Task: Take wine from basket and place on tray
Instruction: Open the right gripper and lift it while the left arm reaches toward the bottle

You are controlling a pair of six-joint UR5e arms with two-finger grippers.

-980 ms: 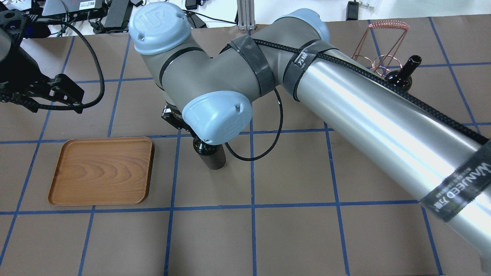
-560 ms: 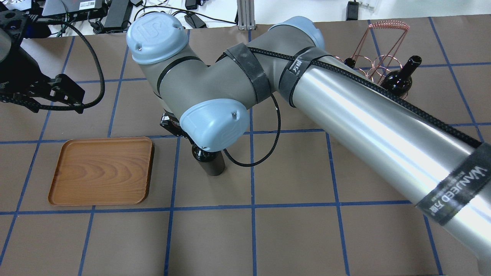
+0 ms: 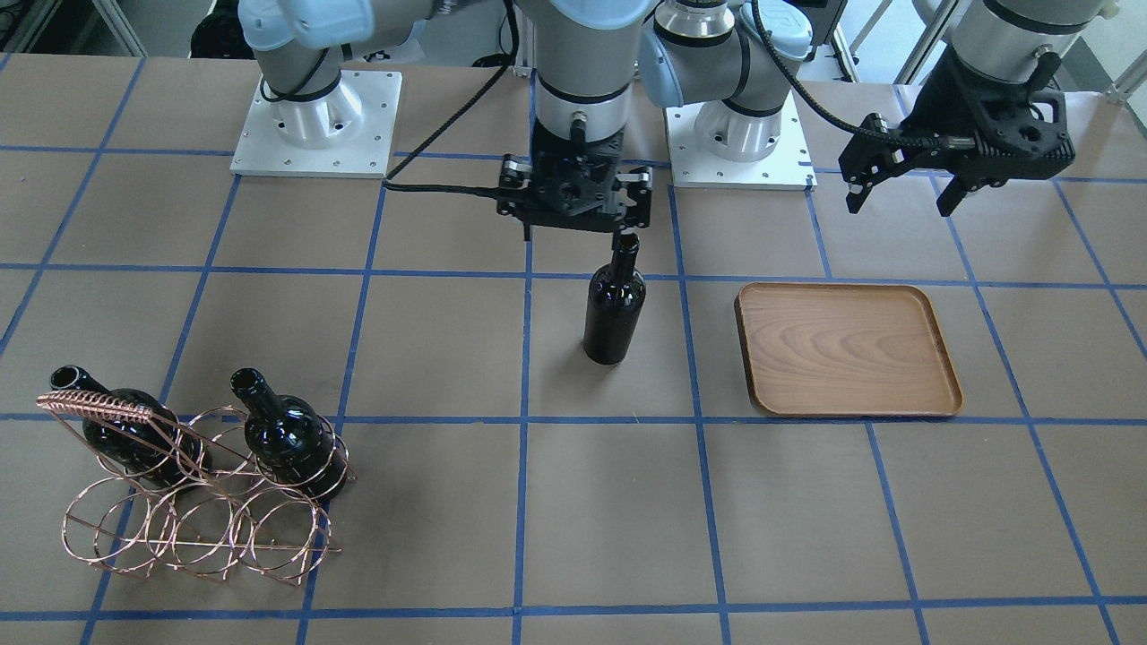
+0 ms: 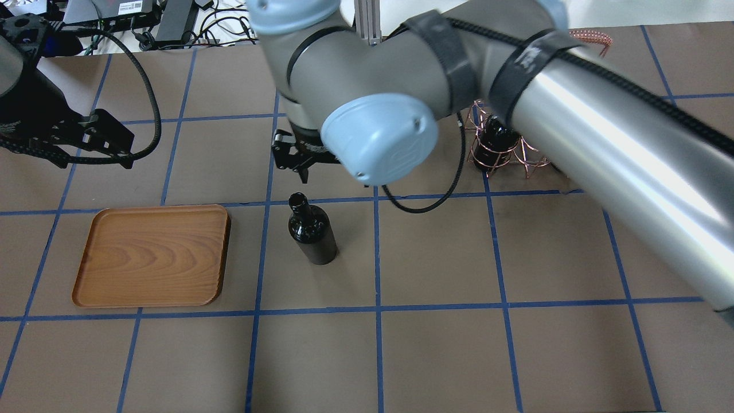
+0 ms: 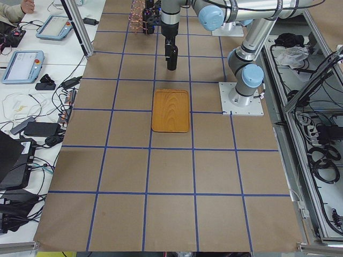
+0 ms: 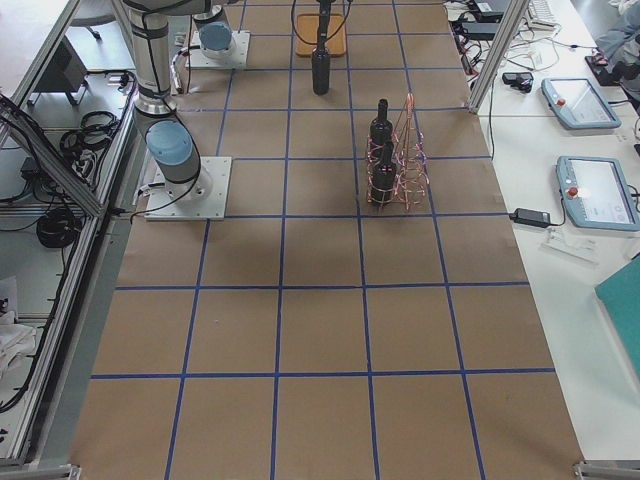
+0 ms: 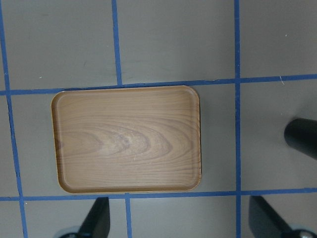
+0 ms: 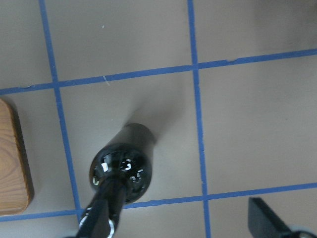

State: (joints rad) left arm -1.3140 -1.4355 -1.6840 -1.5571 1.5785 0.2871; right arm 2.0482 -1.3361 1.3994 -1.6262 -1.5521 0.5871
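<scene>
The left gripper needs to close on the neck (image 3: 625, 256) of the wine bottle standing upright between the basket and the tray.
One wine bottle (image 3: 614, 309) stands upright on the table right of the tray (image 4: 152, 255) in the overhead view, where the bottle (image 4: 312, 232) is free of any grip. My right gripper (image 3: 581, 228) hangs open just above the bottle's mouth; the right wrist view shows the bottle (image 8: 121, 168) and both fingers (image 8: 265, 220). My left gripper (image 3: 905, 193) is open and empty above the table beside the tray (image 3: 847, 349). The left wrist view looks down on the tray (image 7: 126, 139). The basket (image 3: 197, 502) holds two more bottles (image 3: 287, 439).
The basket (image 4: 499, 149) is mostly hidden behind my right arm in the overhead view. Blue tape lines grid the brown table. Cables and devices lie beyond the table's far edge (image 4: 143, 23).
My right arm has lifted up and away, and its gripper now stands off the bottle. The bottle has stayed upright on the same spot. The left arm has barely moved.
</scene>
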